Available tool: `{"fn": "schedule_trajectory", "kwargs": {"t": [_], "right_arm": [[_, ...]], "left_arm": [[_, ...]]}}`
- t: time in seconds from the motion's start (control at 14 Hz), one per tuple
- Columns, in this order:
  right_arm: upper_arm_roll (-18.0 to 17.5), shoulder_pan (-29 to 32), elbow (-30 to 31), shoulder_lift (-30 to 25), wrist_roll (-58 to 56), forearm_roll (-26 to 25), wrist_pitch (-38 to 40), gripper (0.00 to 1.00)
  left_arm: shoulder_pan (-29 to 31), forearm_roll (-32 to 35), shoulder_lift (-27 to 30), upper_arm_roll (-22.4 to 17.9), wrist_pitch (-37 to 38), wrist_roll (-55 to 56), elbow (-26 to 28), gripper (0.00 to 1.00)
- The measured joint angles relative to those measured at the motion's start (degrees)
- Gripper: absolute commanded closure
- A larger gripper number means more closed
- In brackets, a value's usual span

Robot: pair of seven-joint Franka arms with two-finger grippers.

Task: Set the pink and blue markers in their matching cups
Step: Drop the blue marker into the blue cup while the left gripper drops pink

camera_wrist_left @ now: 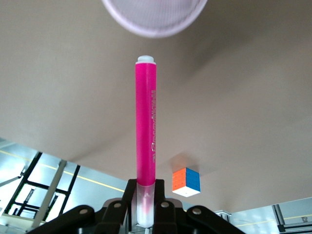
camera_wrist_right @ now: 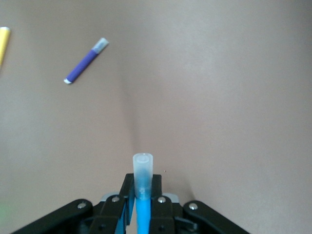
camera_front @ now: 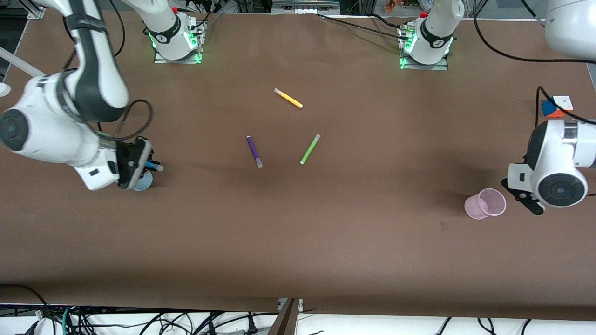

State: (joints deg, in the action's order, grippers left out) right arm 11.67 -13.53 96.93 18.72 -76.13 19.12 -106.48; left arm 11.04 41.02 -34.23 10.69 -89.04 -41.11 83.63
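Note:
The robot's left gripper should release the pink marker inside the pale pink cup [camera_front: 489,205] [camera_wrist_left: 155,12], with the marker's cap leaning on the cup's rim.
My right gripper [camera_front: 145,164] is shut on the blue marker [camera_front: 154,165] and holds it over the pale blue cup [camera_front: 143,182], which shows only partly under the hand at the right arm's end of the table. In the right wrist view the gripper [camera_wrist_right: 142,184] grips the blue marker [camera_wrist_right: 143,209] just below its greyish cap. My left gripper [camera_front: 522,195] is beside the pale pink cup [camera_front: 486,203] at the left arm's end. In the left wrist view the gripper [camera_wrist_left: 145,189] is shut on the pink marker [camera_wrist_left: 146,126] at its pale cap, and the marker points toward the pink cup [camera_wrist_left: 153,17].
A dark purple pen [camera_front: 254,151], a lime green pen [camera_front: 309,149] and a yellow pen [camera_front: 288,98] lie mid-table. A colour cube [camera_front: 556,107] sits by the left arm's end, farther from the front camera than the pink cup. Cables run along the table's edges.

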Motion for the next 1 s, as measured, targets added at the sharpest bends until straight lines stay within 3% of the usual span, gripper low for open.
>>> {"fn": "schedule_trajectory", "kwargs": {"t": [0.36, 0.64, 0.71, 0.86, 1.0], "right_arm": [[0.5, 9.4, 0.0, 2.9, -21.7, 11.5, 5.1, 1.00], [0.5, 13.9, -0.1, 6.7, -32.8, 16.9, 7.3, 1.00], [0.5, 14.7, -0.1, 7.5, -34.8, 18.0, 7.9, 1.00], [0.5, 16.2, -0.1, 9.0, -38.1, 19.2, 8.8, 1.00], [0.5, 17.3, -0.2, 10.1, -40.4, 20.5, 10.5, 1.00]], "left_arm": [[-3.3, 3.4, -5.2, 0.1, 0.1, 0.1, -4.6, 1.00], [-4.3, 5.4, -7.0, 0.1, 0.1, 0.1, -4.9, 1.00], [-4.7, 6.2, -7.4, 0.1, 0.1, 0.1, -5.0, 0.94], [-5.8, 7.7, -8.1, 0.1, 0.1, 0.1, -5.0, 0.04], [-6.5, 8.1, -8.4, 0.1, 0.1, 0.2, -5.1, 0.00]]}}
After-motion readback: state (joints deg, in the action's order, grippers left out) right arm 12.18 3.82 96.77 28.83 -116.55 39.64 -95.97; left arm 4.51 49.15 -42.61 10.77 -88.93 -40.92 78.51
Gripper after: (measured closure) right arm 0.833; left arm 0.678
